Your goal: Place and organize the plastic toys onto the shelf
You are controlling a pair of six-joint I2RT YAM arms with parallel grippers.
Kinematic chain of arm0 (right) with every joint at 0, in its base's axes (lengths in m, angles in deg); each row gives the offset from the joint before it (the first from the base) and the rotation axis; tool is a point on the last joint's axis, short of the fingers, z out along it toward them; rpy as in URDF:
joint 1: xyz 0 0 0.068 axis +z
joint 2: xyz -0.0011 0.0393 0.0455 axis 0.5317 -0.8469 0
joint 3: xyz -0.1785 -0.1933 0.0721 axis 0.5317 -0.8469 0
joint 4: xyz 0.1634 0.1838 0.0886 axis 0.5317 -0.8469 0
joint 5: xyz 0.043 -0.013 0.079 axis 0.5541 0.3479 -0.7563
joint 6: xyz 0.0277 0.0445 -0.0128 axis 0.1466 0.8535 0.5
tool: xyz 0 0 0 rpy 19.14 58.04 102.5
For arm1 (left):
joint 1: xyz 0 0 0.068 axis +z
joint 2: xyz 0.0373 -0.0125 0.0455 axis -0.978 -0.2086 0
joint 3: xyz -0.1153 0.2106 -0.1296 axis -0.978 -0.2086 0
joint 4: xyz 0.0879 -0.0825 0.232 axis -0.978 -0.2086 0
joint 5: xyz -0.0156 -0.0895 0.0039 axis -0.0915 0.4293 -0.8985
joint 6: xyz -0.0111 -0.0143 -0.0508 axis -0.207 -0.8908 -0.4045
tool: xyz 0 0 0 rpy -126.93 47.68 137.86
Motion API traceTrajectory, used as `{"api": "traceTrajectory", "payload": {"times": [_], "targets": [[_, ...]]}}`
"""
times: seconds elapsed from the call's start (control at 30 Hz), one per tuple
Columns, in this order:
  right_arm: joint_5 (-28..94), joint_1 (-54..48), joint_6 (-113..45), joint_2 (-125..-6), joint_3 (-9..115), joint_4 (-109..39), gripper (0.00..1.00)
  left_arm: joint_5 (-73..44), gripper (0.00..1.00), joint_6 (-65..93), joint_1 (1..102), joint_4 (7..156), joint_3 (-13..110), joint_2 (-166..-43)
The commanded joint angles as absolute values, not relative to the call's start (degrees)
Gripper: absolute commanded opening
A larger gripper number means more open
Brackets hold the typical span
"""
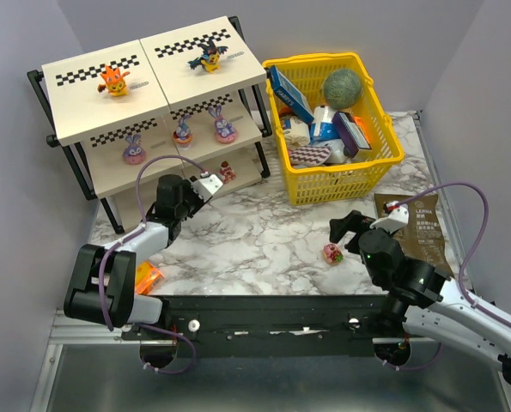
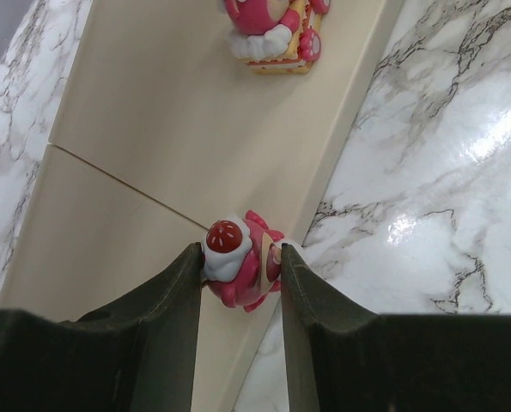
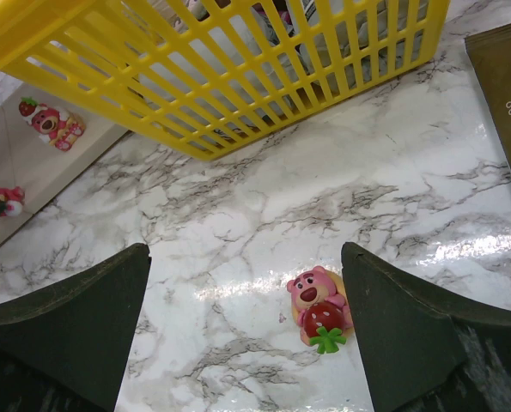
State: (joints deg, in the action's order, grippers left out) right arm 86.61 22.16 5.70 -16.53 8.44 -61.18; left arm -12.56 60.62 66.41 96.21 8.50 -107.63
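Observation:
The robot's left gripper will let go of the red-pink toy on the lowest panel [image 1: 191, 195] [image 2: 243, 247] by the seam, just inside the front edge.
The shelf [image 1: 94, 96] stands at the back left. An orange toy [image 1: 114, 81] and a black-and-yellow winged one [image 1: 209, 57] sit on its top tier. Three purple bunny-eared toys [image 1: 183, 130] stand on the middle tier, and a red-pink toy [image 2: 272, 30] rests on the lowest panel. My left gripper [image 2: 240, 257] is shut on another red-pink toy [image 2: 236, 268] at that panel's front edge. My right gripper [image 3: 246, 266] hangs open over the marble table, with a pink strawberry bear toy [image 3: 318, 309] lying close to its right finger [image 3: 410, 335].
A yellow basket [image 1: 384, 129] full of boxes and a green ball stands right of the shelf. A brown packet [image 1: 416, 230] lies flat beside my right arm. An orange packet [image 1: 148, 276] lies by the left arm's base.

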Motion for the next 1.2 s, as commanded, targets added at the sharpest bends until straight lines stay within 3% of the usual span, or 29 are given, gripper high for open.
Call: {"api": "traceTrajectory", "payload": {"times": [0.0,0.53,1.17], "targets": [[86.8,22.2,4.8,-16.6,7.4,-60.0,0.99,-8.2,0.04,60.2,68.2,98.4,10.1,-107.7],[87.2,22.3,3.8,-13.2,6.1,-59.9,0.99,-0.2,0.16,61.0,71.9,90.1,15.4,-110.0],[87.4,22.2,3.4,-13.7,6.4,-59.9,0.99,-1.9,0.24,62.7,72.0,88.8,16.4,-112.2]]}}
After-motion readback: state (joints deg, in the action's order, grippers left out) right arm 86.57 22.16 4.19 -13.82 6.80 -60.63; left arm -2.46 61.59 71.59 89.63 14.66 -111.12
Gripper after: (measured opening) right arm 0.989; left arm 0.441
